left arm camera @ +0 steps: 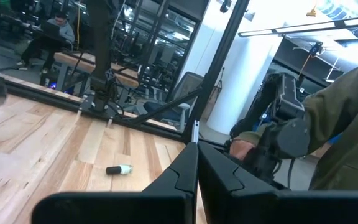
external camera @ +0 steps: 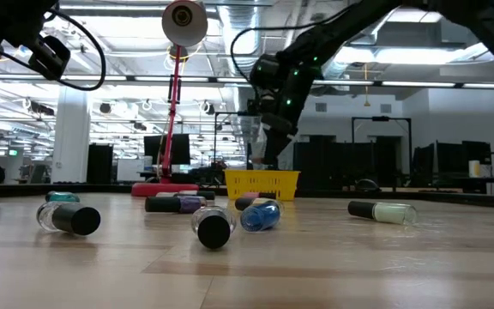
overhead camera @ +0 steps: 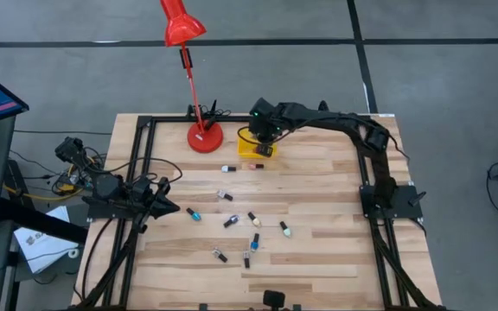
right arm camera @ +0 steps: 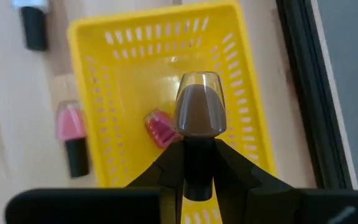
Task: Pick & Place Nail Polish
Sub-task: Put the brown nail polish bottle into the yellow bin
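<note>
Next, my right gripper sets the brown nail polish bottle down on the bottom of the yellow bin beside the red bottle [overhead camera: 266,142] [right arm camera: 199,158].
My right gripper [right arm camera: 199,149] hangs over the small yellow bin [right arm camera: 154,17] at the table's far side, shut on a brown nail polish bottle [right arm camera: 199,112]. It also shows above the bin in the high view [overhead camera: 264,138] and the low view [external camera: 264,154]. A red bottle [right arm camera: 160,129] lies on the bin's floor. A pink bottle [right arm camera: 72,134] lies on the table beside the bin. Several more bottles lie on their sides at mid-table [overhead camera: 240,225]. My left gripper [overhead camera: 174,209] waits, shut and empty, at the table's left. My right gripper pinches the bottle's black cap [right arm camera: 197,168] between its two fingers. The fingers come from above, pointing down. The brown glass body sticks out below the fingertips, lifted clear above the inside of the bin.
A red desk lamp [overhead camera: 204,136] stands just left of the bin. Black frame rails [overhead camera: 145,155] run along the table's sides. In the low view, loose bottles [external camera: 213,228] lie near the front. A person in an olive sleeve [left arm camera: 347,124] shows beyond the table.
</note>
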`<action>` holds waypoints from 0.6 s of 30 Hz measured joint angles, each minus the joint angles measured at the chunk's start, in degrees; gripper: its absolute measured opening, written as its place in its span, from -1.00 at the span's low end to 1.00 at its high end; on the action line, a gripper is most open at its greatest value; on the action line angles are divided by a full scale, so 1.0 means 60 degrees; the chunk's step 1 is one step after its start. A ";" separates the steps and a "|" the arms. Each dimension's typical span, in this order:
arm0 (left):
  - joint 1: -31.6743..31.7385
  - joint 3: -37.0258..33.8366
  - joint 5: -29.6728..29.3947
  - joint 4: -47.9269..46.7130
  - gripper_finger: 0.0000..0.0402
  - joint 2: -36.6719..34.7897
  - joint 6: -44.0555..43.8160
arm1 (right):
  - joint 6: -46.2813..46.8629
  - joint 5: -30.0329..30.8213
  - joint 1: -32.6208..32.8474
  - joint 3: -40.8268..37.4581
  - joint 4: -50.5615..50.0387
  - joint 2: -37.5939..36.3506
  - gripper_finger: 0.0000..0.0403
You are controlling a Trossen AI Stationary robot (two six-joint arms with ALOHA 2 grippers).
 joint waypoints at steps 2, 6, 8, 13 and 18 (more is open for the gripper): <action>0.0003 0.0000 0.0000 0.0013 -0.99 -0.0003 0.0000 | 0.0001 -0.0002 -0.0008 0.0081 -0.0164 0.0193 -0.75; 0.0004 0.0000 0.0000 0.0029 -0.99 -0.0004 0.0000 | -0.0117 -0.0007 -0.0016 0.0123 -0.0227 0.0357 -0.75; 0.0000 0.0000 0.0000 0.0023 -0.99 0.0000 0.0000 | -0.0231 -0.0007 -0.0016 0.0115 -0.0412 0.0376 -0.75; 0.0000 0.0000 0.0000 0.0030 -0.99 0.0000 0.0000 | -0.0393 0.0109 -0.0031 0.0119 -0.0373 0.0376 -0.74; 0.0001 0.0000 0.0000 0.0033 -0.99 -0.0002 -0.0001 | -0.0404 0.0120 -0.0155 0.0107 -0.0396 0.0377 -0.74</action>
